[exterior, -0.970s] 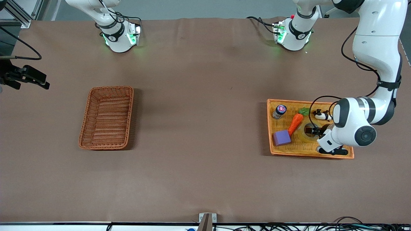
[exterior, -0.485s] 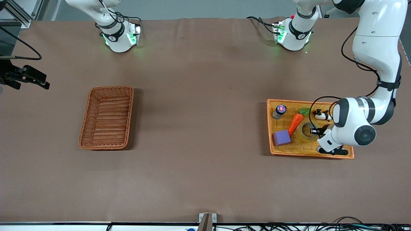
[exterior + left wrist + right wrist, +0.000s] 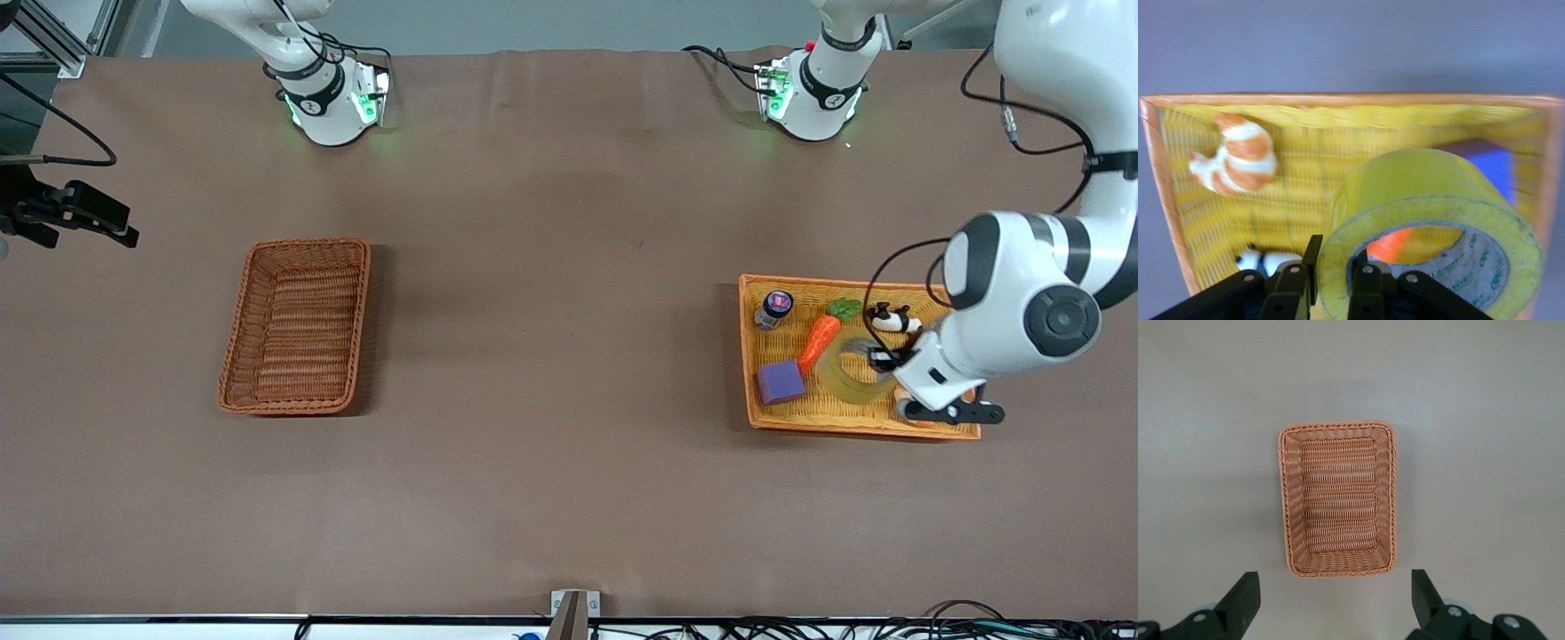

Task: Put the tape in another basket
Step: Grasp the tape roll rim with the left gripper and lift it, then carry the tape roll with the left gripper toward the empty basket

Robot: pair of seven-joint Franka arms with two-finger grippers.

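The robot's left gripper needs to release the tape on the bare table (image 3: 516, 329) between the reddish-brown basket and the yellow-orange tray.
The tape (image 3: 845, 380), a yellowish translucent ring, hangs tilted well above the yellow-orange tray (image 3: 749, 356). My left gripper (image 3: 880, 360) is shut on its wall. In the left wrist view the tape (image 3: 1431, 193) fills the near field, and the gripper (image 3: 1331, 267) has one finger outside the ring and one inside the hole. The dark reddish-brown basket (image 3: 307, 243) stands empty toward the right arm's end of the table. My right gripper (image 3: 1331, 600) is open and waits high over the table beside the basket (image 3: 1288, 493).
The tray also holds a toy carrot (image 3: 818, 342), a purple cube (image 3: 780, 382), a small bottle (image 3: 773, 308) and a black-and-white toy (image 3: 889, 318). An orange-and-white toy (image 3: 1235, 153) shows in the left wrist view. A black device (image 3: 80, 213) hangs at the table's right-arm end.
My left arm has risen, and the tape, which lay flat in the tray, now hangs tilted in the gripper above it. The right arm has not moved.
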